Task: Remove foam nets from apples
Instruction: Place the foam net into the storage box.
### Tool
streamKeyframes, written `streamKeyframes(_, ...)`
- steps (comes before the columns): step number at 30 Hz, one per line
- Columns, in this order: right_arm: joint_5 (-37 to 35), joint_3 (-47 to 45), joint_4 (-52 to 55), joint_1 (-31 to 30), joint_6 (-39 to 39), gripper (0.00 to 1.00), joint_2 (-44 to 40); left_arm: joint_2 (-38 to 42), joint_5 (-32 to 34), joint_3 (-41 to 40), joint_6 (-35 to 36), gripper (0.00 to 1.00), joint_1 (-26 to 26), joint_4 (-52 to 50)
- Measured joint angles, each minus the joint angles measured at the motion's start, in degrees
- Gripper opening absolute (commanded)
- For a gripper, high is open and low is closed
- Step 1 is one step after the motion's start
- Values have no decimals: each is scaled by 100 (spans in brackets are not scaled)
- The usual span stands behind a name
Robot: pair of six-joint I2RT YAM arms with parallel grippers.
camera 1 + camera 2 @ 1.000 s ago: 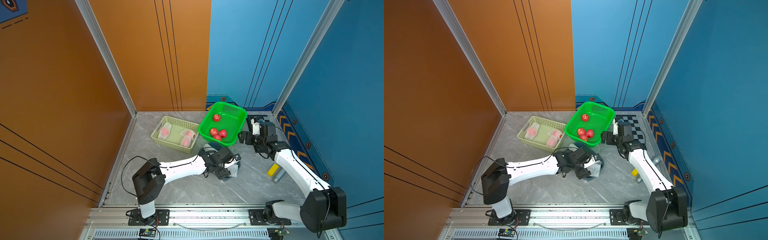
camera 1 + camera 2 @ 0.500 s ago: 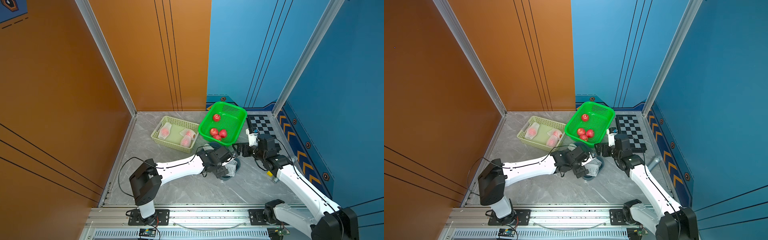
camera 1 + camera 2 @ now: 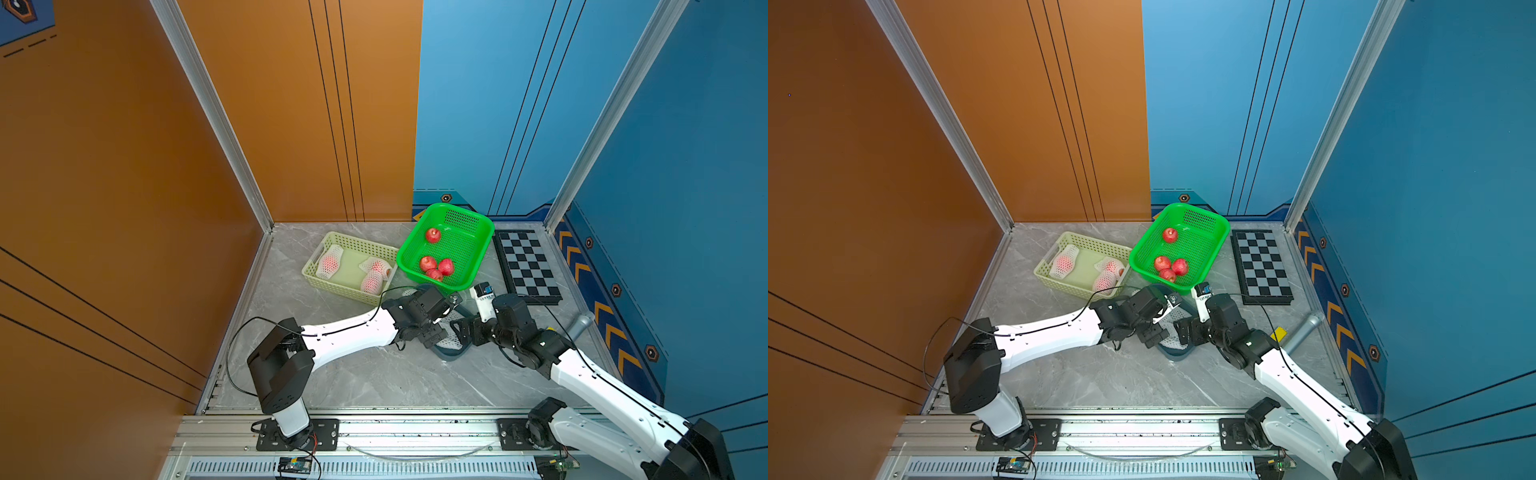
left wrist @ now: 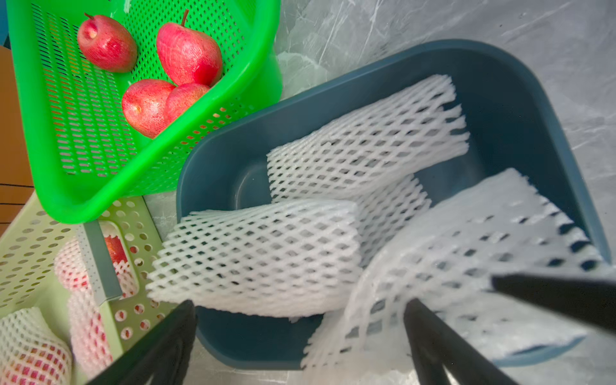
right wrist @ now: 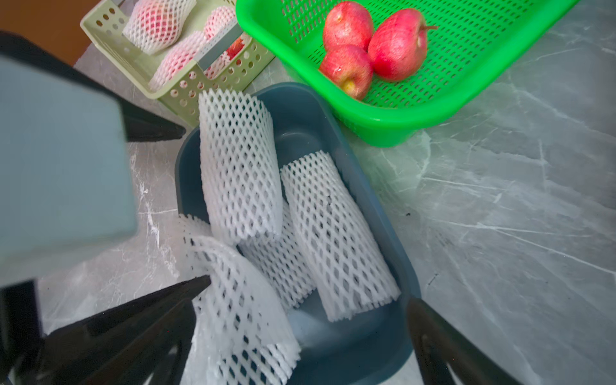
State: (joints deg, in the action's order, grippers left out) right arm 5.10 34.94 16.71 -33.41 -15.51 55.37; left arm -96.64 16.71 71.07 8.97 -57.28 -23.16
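Note:
My left gripper is next to pinch the foam net point(image 3: 371, 283) point(image 4: 84, 320) around the near-side apple, which is at the end of the pale yellow basket beside the dark blue tub.
Several bare red apples point(image 3: 436, 266) lie in the green basket point(image 3: 478, 220). Three apples in white foam nets point(image 3: 330, 262) sit in the pale yellow basket point(image 3: 353, 245). Loose foam nets point(image 4: 366, 143) fill the dark blue tub point(image 4: 500, 83); a blurred net point(image 4: 466, 266) droops over its rim. My left gripper point(image 4: 300, 305) hangs open just above the tub, holding nothing. My right gripper point(image 5: 308, 290) faces it from the other side, also open and empty, with the drooping net point(image 5: 240, 300) beside one finger. In both top views the two grippers point(image 3: 444, 322) point(image 3: 1183, 330) meet over the tub point(image 3: 1177, 353).
A checkerboard point(image 3: 528, 262) lies right of the green basket. A grey cylinder point(image 3: 579, 326) and a yellow item point(image 3: 1278, 333) sit by the right wall behind my right arm. The green basket's corner overhangs the tub. Walls close in the back and both sides.
My right arm has swung left from beside the green basket to the blue tub. My left gripper's jaws have spread wider, and the net at them now droops over the tub's rim.

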Motion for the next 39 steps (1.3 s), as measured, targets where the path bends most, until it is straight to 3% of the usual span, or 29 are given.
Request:
streamKeyframes(5,-422,0,197,-402,-20,100,243,15,0,-33,-9,98,24,118)
streamKeyframes(13,-1038,42,538,-420,-192,100,420,450,-136,-173,-133,98,273,289)
streamKeyframes(21,-1185,177,695,-420,-240,100,782,780,-396,-400,-328,98,575,501)
streamKeyframes(28,-1187,304,796,-411,-236,100,750,1117,-717,-599,-748,98,1147,715)
streamKeyframes(39,-1134,726,1239,-278,-236,100,-35,1178,-953,-599,-1705,98,2304,1064)
